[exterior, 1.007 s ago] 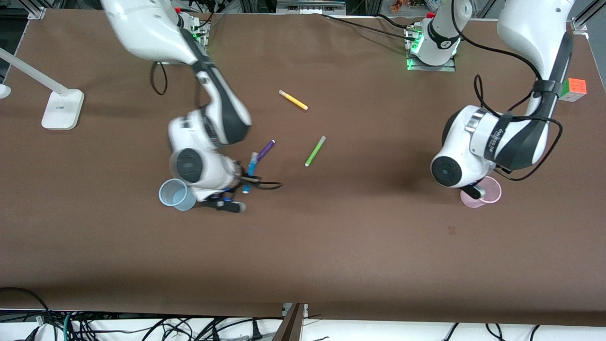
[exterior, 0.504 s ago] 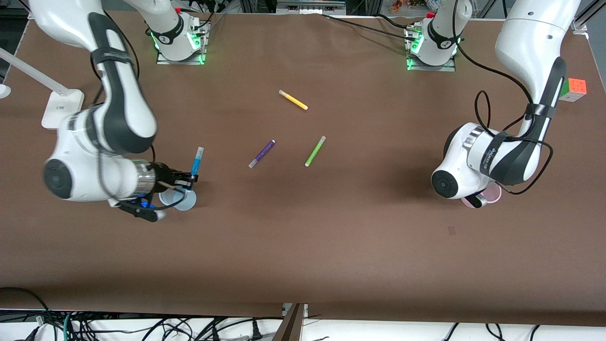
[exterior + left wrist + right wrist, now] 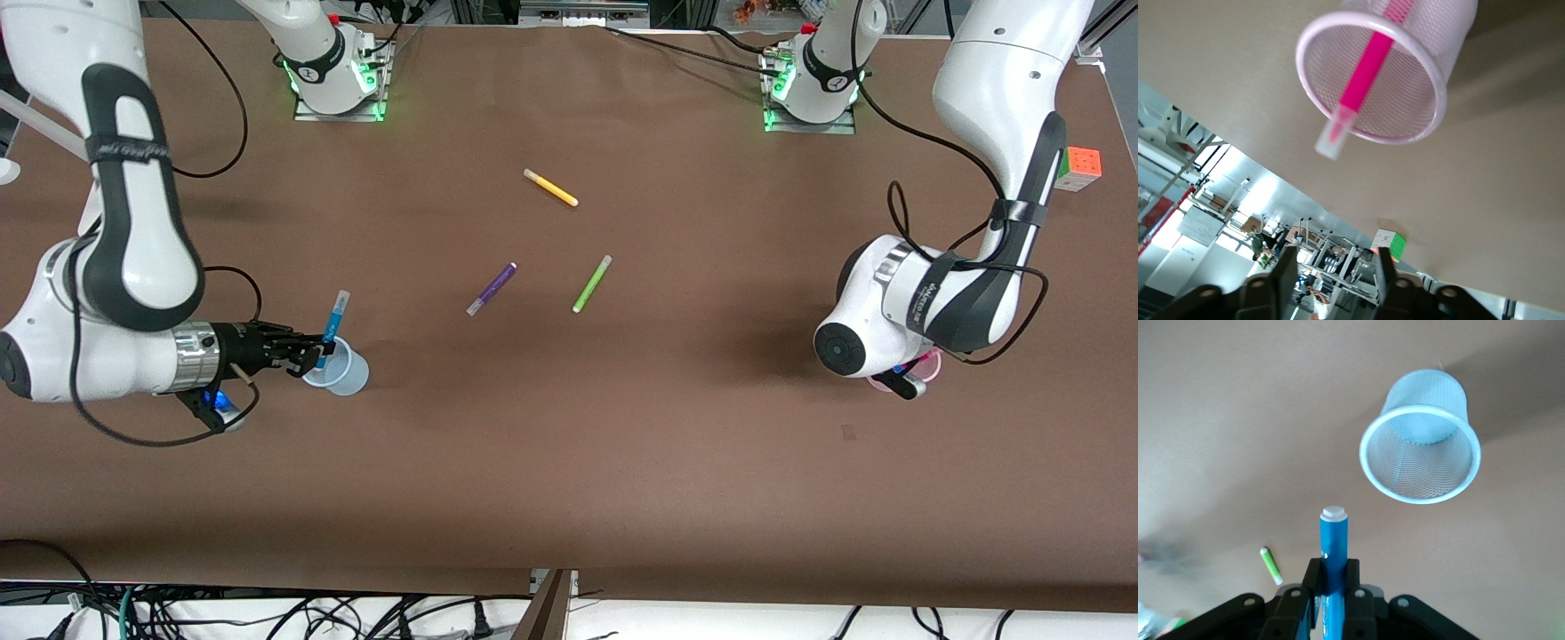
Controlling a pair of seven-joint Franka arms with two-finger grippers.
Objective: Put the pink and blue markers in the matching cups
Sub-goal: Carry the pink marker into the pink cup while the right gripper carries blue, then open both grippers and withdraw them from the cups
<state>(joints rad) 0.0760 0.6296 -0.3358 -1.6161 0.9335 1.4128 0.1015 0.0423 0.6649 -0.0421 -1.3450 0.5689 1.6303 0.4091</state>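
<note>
The robot's right gripper should release the blue marker inside the pale blue cup (image 3: pixel 336 366) (image 3: pixel 1421 448), so that it leans against the mesh side of the cup.
My right gripper (image 3: pixel 317 352) is shut on the blue marker (image 3: pixel 335 322) and holds it tilted, its lower end over the rim of the pale blue cup (image 3: pixel 345 377). In the right wrist view the gripper (image 3: pixel 1333 581) clamps the blue marker (image 3: pixel 1334 543), and the blue cup (image 3: pixel 1421 453) stands open and empty just past its white end. My left gripper (image 3: pixel 909 380) hangs over the pale pink cup (image 3: pixel 927 364). In the left wrist view it is open (image 3: pixel 1335 280) and empty. The pink marker (image 3: pixel 1366 72) stands slanted in the pink cup (image 3: pixel 1431 127).
A purple pen (image 3: pixel 492 289), a lime-green pen (image 3: pixel 592 283) and a yellow pen (image 3: pixel 550 188) lie mid-table. The green pen also shows in the right wrist view (image 3: pixel 1271 565). A colour cube (image 3: pixel 1075 167) sits at the left arm's end of the table.
My right arm has swung with the blue marker from beside the purple pen toward its own end of the table and now holds it over the blue cup. My left arm has barely moved.
</note>
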